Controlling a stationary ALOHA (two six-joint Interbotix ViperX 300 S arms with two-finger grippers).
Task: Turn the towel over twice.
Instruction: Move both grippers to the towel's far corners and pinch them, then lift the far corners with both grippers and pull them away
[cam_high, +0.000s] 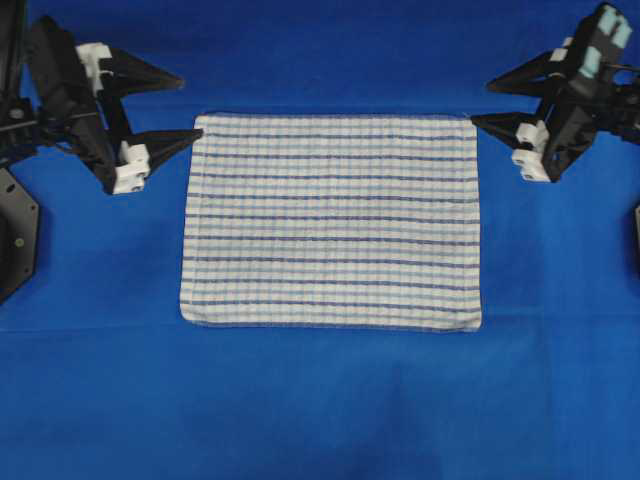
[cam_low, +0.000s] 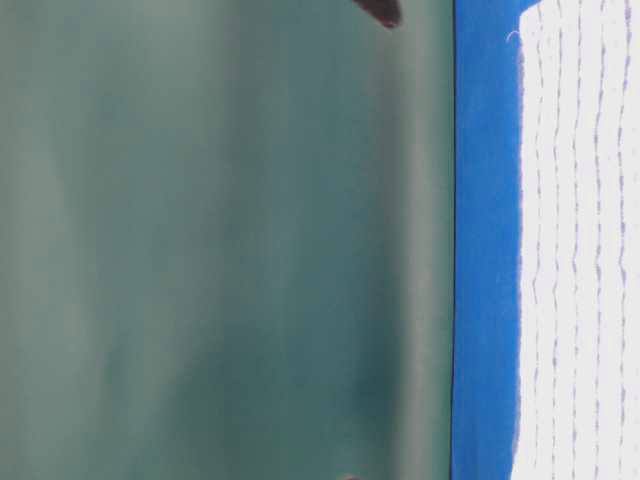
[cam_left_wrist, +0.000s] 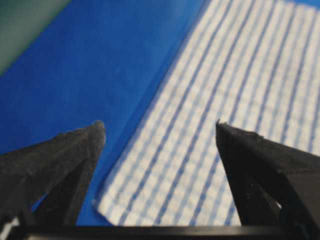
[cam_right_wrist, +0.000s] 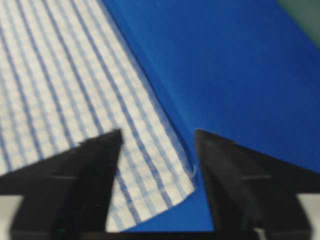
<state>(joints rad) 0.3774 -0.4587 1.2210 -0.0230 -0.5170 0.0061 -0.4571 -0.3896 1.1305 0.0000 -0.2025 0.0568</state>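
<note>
I should close my left gripper on the towel's far corner (cam_high: 207, 118) (cam_left_wrist: 117, 172), the one that lies between its open fingers.
The towel (cam_high: 333, 220), white with thin dark-blue and light-blue lines, lies flat and spread out in the middle of the blue sheet. My left gripper (cam_high: 188, 106) stands open at its far left corner, one fingertip over the sheet and one at the towel's edge. The left wrist view shows that corner of the towel (cam_left_wrist: 210, 130) between the spread fingers (cam_left_wrist: 80, 150) of the left gripper (cam_left_wrist: 160, 131), nothing held. My right gripper (cam_high: 483, 100) is open at the far right corner. That corner of the towel (cam_right_wrist: 150, 170) lies free below the right gripper (cam_right_wrist: 157, 134).
The blue table sheet (cam_high: 320, 400) covers the whole table, with wide bare cloth in front of the towel. A green wall (cam_low: 220, 240) rises behind the table's far edge. Both arms' black bodies stand at the far left and far right.
</note>
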